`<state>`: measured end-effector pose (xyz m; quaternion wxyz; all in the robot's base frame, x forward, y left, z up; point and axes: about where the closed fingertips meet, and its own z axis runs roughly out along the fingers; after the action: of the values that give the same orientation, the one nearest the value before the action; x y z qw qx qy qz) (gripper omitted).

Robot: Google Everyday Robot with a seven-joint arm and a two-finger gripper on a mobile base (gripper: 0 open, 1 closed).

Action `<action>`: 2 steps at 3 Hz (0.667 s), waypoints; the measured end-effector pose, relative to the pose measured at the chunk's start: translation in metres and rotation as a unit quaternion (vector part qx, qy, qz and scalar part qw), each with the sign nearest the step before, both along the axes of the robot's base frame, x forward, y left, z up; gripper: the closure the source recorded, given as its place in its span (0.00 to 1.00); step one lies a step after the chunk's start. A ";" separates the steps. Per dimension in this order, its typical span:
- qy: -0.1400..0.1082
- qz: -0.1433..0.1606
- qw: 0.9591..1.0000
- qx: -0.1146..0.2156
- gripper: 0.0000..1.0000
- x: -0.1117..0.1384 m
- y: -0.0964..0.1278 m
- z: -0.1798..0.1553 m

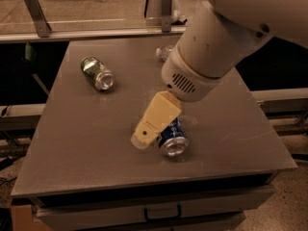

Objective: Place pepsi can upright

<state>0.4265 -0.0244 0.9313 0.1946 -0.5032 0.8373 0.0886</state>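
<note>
The silver end facing me needs to point down, so my gripper needs to close away from it, on the far half of the pepsi can [173, 126].
The pepsi can [172, 137] lies on its side on the grey table [86, 143], front of centre, its silver end facing me. It is dark blue and partly covered by the gripper. My gripper [152, 128], cream-coloured under the big white arm [216, 47], reaches down over the can's left side, still well above it. It does not hold the can yet.
A green can [97, 73] lies on its side at the back left of the table. A clear plastic bottle [164, 52] lies at the back, mostly hidden behind the arm. The table's front edge is close below the pepsi can. A metal rail [96, 25] runs behind the table.
</note>
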 end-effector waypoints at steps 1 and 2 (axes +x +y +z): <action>0.009 -0.041 0.999 0.019 0.00 0.015 0.024 -0.009; 0.008 -0.107 0.994 0.023 0.00 0.036 0.021 -0.025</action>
<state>0.4622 -0.0038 0.9060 0.2080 -0.4050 0.8857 0.0909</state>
